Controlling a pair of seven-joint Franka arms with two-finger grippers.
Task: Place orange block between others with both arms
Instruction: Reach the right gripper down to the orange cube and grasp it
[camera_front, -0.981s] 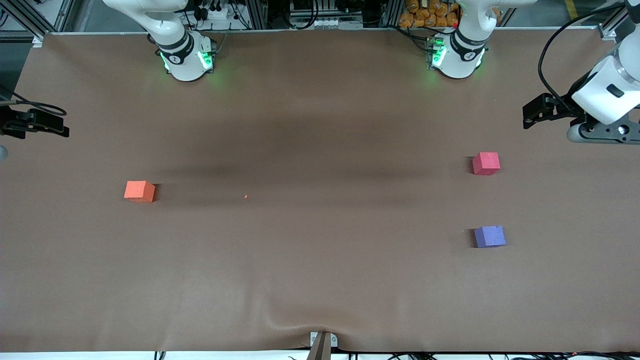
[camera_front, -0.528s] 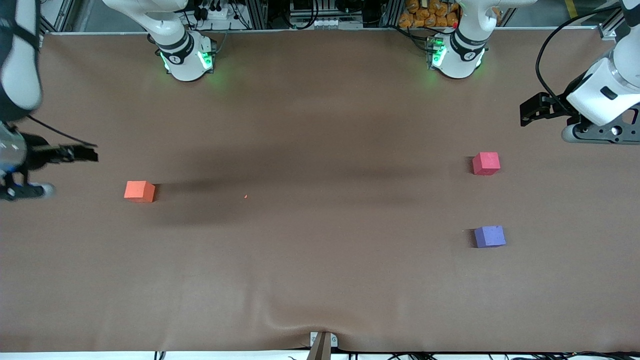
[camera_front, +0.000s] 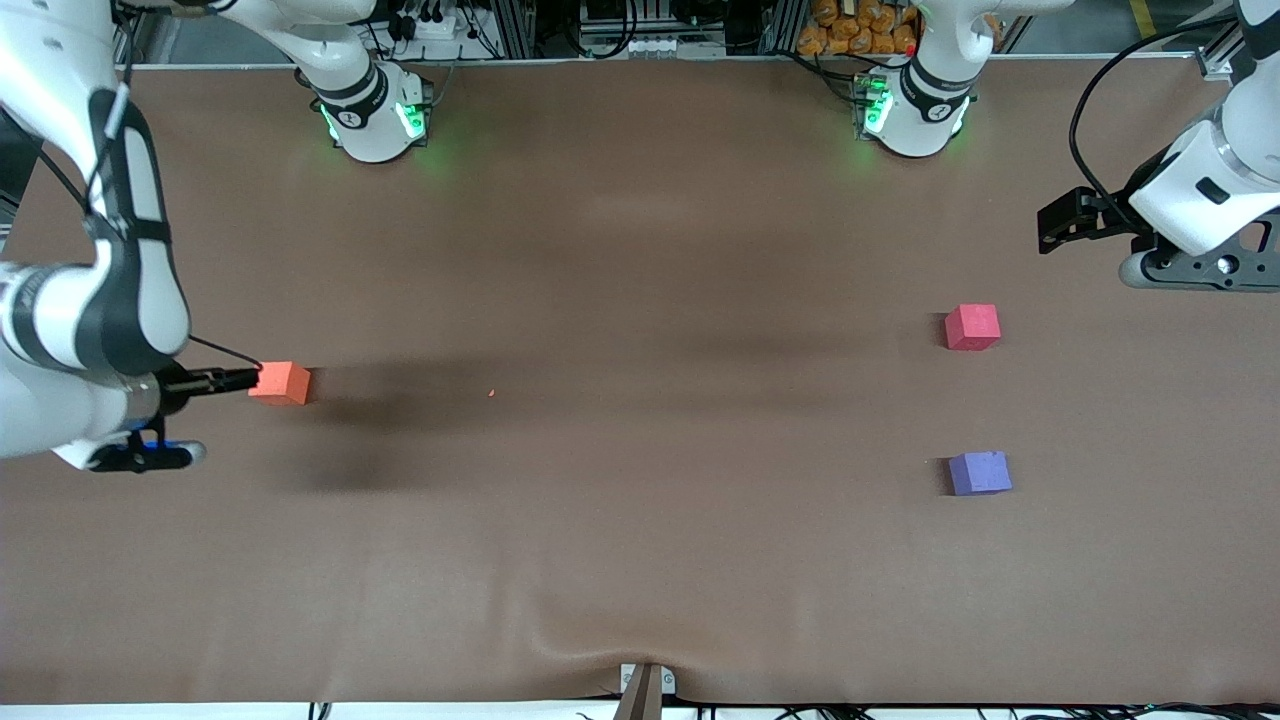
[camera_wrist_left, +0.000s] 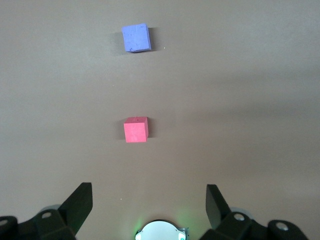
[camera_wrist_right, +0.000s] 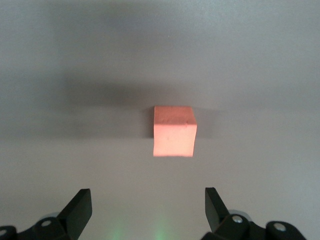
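Observation:
Next, I close my right gripper on the orange block's opposite sides (camera_front: 281, 384) (camera_wrist_right: 173, 135), the ones that face the table's left and right ends.
The orange block (camera_front: 280, 383) lies on the brown table toward the right arm's end. My right gripper (camera_front: 238, 379) hangs beside it, open and holding nothing. In the right wrist view the orange block (camera_wrist_right: 174, 131) sits ahead of the spread fingers (camera_wrist_right: 80, 206), apart from them. The pinkish-red cube (camera_front: 972, 327) and the purple cube (camera_front: 980, 472) rest toward the left arm's end, the purple one nearer to the front camera. My left gripper (camera_front: 1062, 222) waits over the table's end, open and empty. The left wrist view shows the pinkish-red cube (camera_wrist_left: 136, 130) and the purple cube (camera_wrist_left: 136, 38) ahead of my left gripper (camera_wrist_left: 147, 201).
Both green-lit arm bases (camera_front: 372, 118) (camera_front: 912, 112) stand along the table's back edge. A tiny orange speck (camera_front: 491, 393) lies near the table's middle. The brown cover wrinkles at a clamp (camera_front: 645, 685) on the front edge.
The right arm has swung in from the table's end, bringing its gripper close to the orange block. The left arm has shifted only slightly. The cubes have not moved.

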